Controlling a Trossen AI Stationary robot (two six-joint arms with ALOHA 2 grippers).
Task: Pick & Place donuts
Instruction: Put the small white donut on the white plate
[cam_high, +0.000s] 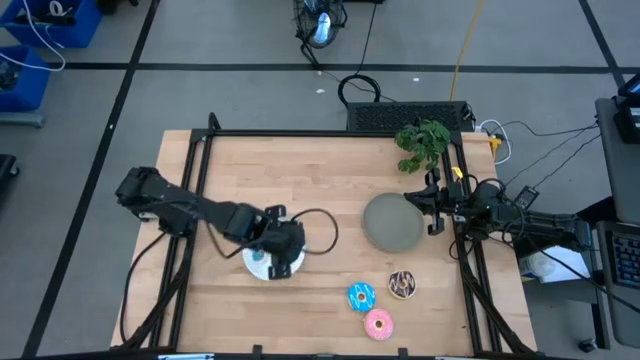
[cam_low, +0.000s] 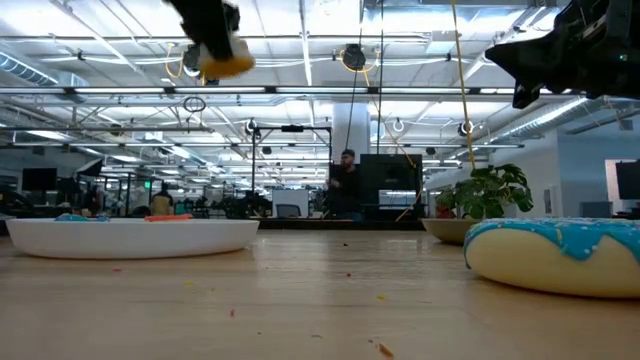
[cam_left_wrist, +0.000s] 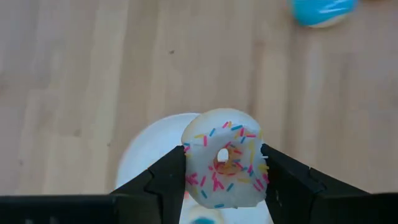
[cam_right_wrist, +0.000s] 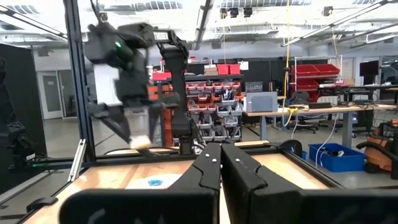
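Next, my left gripper sets the whitish sprinkled donut free on the white plate (cam_high: 286, 253), beside the small red donut that is there.
My left gripper (cam_left_wrist: 224, 167) is shut on a small whitish sprinkled donut (cam_left_wrist: 217, 140), above the white plate (cam_high: 258, 268). The low view shows this gripper (cam_low: 215, 45) high over the white plate (cam_low: 130, 236), on which a small blue donut (cam_low: 75, 216) and a small red donut (cam_low: 165, 215) lie. The blue-iced donut (cam_high: 360, 296), chocolate donut (cam_high: 402, 284) and pink-iced donut (cam_high: 378, 323) lie flat on the table near its near edge. My right gripper (cam_right_wrist: 221, 167) is shut and holds nothing, waiting beside the grey plate (cam_high: 392, 222). My left gripper pinches the whitish donut between its two fingers (cam_left_wrist: 169, 174), one on each side of the outer rim (cam_left_wrist: 191, 163). The fingers come from above, pointing down. The donut lies roughly flat in the hold, its sprinkled face toward the wrist camera, lifted clear above the white plate (cam_left_wrist: 146, 155).
A potted green plant (cam_high: 422, 143) stands at the table's far right corner. A black cable on my left arm loops in the air above the table. Bare wood lies between the two plates and along the far side. A person stands in the room behind (cam_low: 345, 180).
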